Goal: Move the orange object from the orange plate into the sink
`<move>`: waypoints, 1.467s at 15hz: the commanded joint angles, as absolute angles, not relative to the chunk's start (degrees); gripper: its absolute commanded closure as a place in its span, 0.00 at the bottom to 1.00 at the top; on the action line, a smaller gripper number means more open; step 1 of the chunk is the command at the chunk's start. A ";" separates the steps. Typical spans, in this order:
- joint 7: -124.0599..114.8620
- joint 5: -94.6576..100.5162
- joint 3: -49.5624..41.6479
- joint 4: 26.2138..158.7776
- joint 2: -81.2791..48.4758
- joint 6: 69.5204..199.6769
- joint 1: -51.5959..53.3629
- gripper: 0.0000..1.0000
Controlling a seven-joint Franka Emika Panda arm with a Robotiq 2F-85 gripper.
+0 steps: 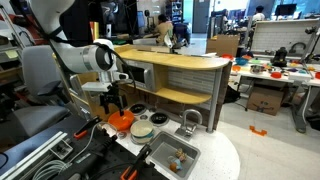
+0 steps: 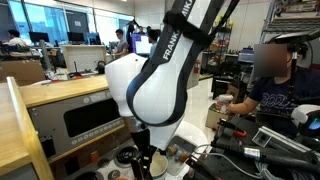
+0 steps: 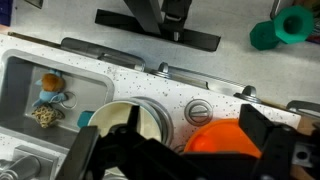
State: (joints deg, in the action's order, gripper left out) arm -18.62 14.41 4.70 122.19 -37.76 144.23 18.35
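Observation:
I should next lower my gripper into the orange plate and close it on one end of the small orange object [image 1: 123, 118] [image 3: 208, 145] lying there.
The orange plate [image 3: 235, 135] lies on the speckled white toy counter, and a small orange object [image 3: 203, 143] sits inside it at its left part. My gripper [image 3: 185, 160] is open, well above the plate, with nothing held. In an exterior view the gripper [image 1: 116, 101] hangs right over the orange plate [image 1: 120, 121]. The silver-grey sink [image 3: 20, 70] is left of the plate in the wrist view, with small toy items in it. It also shows with its arched faucet in an exterior view [image 1: 172, 153]. In an exterior view my arm [image 2: 160, 80] hides the plate.
A pale cream round dish [image 3: 125, 118] sits between the plate and the sink, also in an exterior view [image 1: 142, 129]. A round knob [image 3: 200, 110] is set in the counter. A green object [image 3: 285, 28] lies far right. A grey microwave-like box [image 1: 135, 73] stands behind.

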 commanded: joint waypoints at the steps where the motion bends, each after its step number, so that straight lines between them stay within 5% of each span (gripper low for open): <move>1: -18.26 14.00 3.26 115.81 -43.94 145.02 20.99 0.00; 22: -6.29 15.57 2.91 88.31 -68.60 146.28 25.10 0.00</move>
